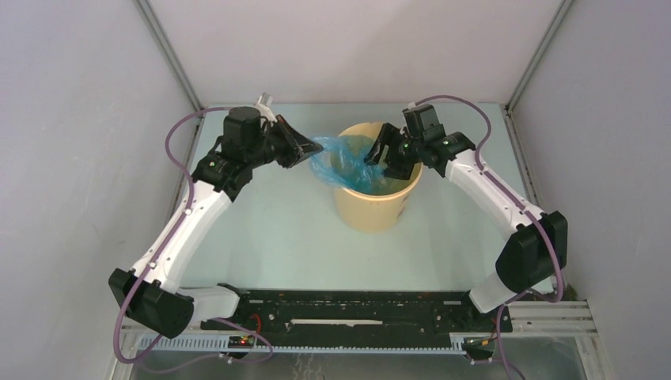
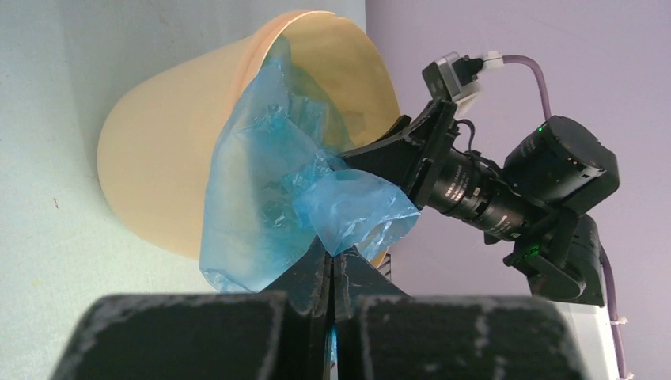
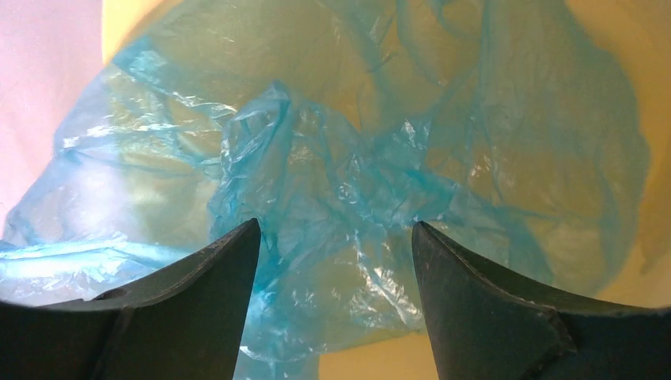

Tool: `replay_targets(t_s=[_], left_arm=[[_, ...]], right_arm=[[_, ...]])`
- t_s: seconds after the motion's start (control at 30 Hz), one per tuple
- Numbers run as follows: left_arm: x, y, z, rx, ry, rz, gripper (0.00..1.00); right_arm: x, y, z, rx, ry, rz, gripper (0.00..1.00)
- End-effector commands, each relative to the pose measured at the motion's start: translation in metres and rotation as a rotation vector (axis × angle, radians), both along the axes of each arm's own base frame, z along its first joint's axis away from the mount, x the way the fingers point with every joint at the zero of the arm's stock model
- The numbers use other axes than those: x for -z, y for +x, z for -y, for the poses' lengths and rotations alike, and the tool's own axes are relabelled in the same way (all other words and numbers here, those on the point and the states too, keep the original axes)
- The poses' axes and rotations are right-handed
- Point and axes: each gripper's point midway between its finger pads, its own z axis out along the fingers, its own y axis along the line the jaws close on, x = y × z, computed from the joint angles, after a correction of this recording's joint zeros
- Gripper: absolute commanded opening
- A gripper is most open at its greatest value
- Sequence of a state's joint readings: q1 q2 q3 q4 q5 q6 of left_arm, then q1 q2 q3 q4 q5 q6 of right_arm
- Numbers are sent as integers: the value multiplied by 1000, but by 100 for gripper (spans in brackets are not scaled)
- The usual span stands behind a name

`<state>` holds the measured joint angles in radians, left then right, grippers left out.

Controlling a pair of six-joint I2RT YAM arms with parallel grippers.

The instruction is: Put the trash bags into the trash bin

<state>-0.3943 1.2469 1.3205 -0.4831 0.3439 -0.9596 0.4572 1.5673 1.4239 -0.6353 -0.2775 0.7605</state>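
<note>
I will regrip the trash bag with my left gripper, since it bunches over one side of the trash bin, while my right gripper pulls the bag's loose edge [image 2: 386,203] across.
The pale yellow trash bin [image 1: 378,207] stands at the table's middle back. The light-blue trash bag [image 1: 342,160] lies partly inside it and drapes over its left rim. My left gripper [image 1: 310,147] is shut on the bag's edge just left of the rim; in the left wrist view the film [image 2: 348,210] comes out of the closed gripper [image 2: 340,257] beside the bin [image 2: 166,170]. My right gripper [image 1: 375,158] is open over the bin's mouth. In the right wrist view its fingers straddle crumpled film [image 3: 332,190] inside the bin [image 3: 609,47], the gripper [image 3: 335,229] empty.
The pale table surface [image 1: 269,229] surrounds the bin. Grey enclosure walls [image 1: 87,158] stand left, right and behind. The black arm base rail [image 1: 348,309] runs along the near edge.
</note>
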Motion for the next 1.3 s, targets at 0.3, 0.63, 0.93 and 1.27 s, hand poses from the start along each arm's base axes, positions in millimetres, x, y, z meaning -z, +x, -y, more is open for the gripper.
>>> replay_targets(t_s=[0.3, 0.63, 0.93, 1.27], left_arm=[[-15, -13, -4, 19, -16, 50, 0], [-14, -18, -6, 17, -12, 45, 5], [-9, -28, -14, 5, 16, 45, 29], [-1, -29, -1, 31, 49, 37, 29]], right_arm=[[-139, -20, 45, -19, 52, 272, 77], [-116, -59, 7, -88, 13, 231, 72], [-104, -58, 2, -84, 9, 230, 66], [-87, -39, 6, -62, -88, 267, 59]])
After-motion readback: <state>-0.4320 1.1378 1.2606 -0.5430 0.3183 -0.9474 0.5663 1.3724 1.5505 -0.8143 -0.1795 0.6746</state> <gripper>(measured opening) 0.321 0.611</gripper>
